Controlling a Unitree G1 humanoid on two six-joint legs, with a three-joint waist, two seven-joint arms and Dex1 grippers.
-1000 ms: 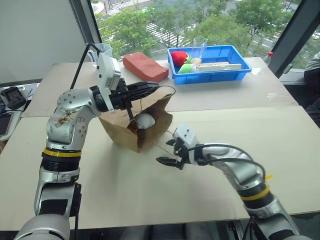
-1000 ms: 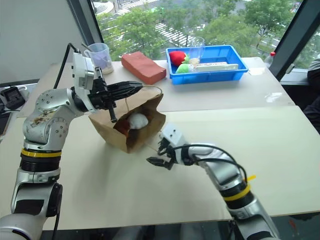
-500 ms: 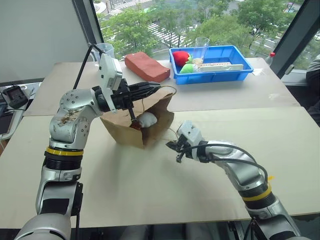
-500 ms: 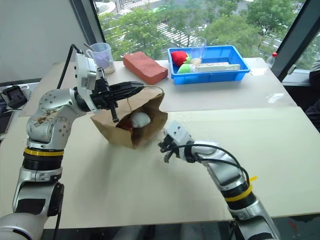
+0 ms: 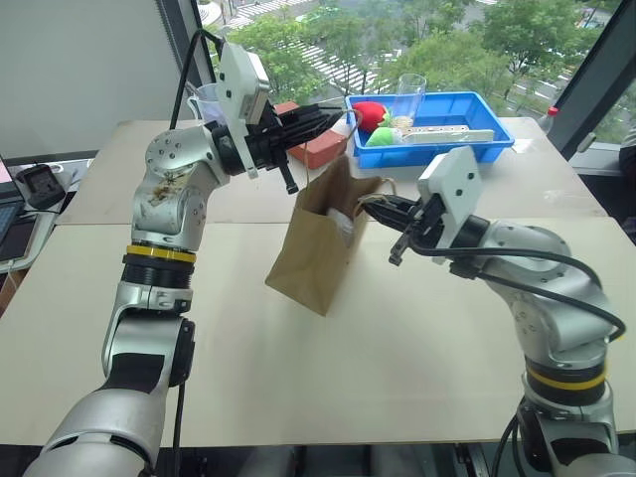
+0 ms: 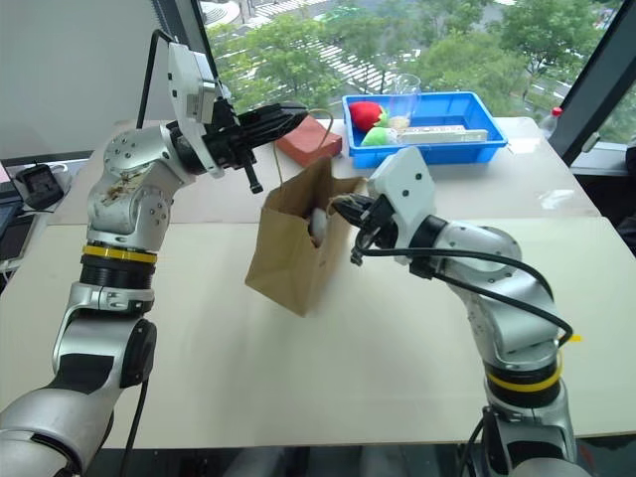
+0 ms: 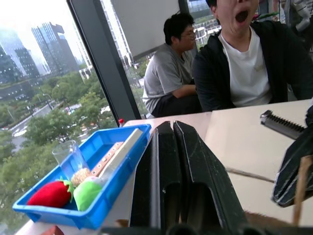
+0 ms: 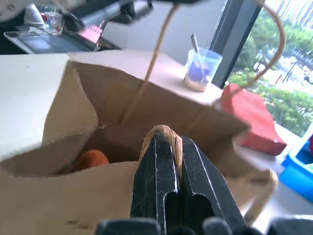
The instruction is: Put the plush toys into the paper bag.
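Next, my left gripper releases the brown paper bag on the table (image 5: 312,273) in front of the reddish-brown block.
The brown paper bag (image 5: 313,253) hangs upright over the table, mouth up, its lower corner near the tabletop. My left gripper (image 5: 331,114) is shut on one thin loop handle above the bag. Shut on the other handle (image 8: 161,131) at the bag's rim is my right gripper (image 5: 374,206). A fluffy white plush toy (image 6: 318,225) shows in the bag's mouth. Deep inside the bag lies the reddish-brown plush toy (image 8: 91,159).
A blue bin (image 5: 477,136) at the table's far side holds red and green soft items (image 5: 369,116) and a clear cup (image 5: 408,94). A reddish-brown block (image 5: 320,151) lies behind the bag, a plastic cup (image 5: 205,99) further left. Two people (image 7: 234,68) sit beyond the table.
The right gripper shut on the bag's handle and rose. Both grippers lifted, and the bag went from lying on its side to hanging upright.
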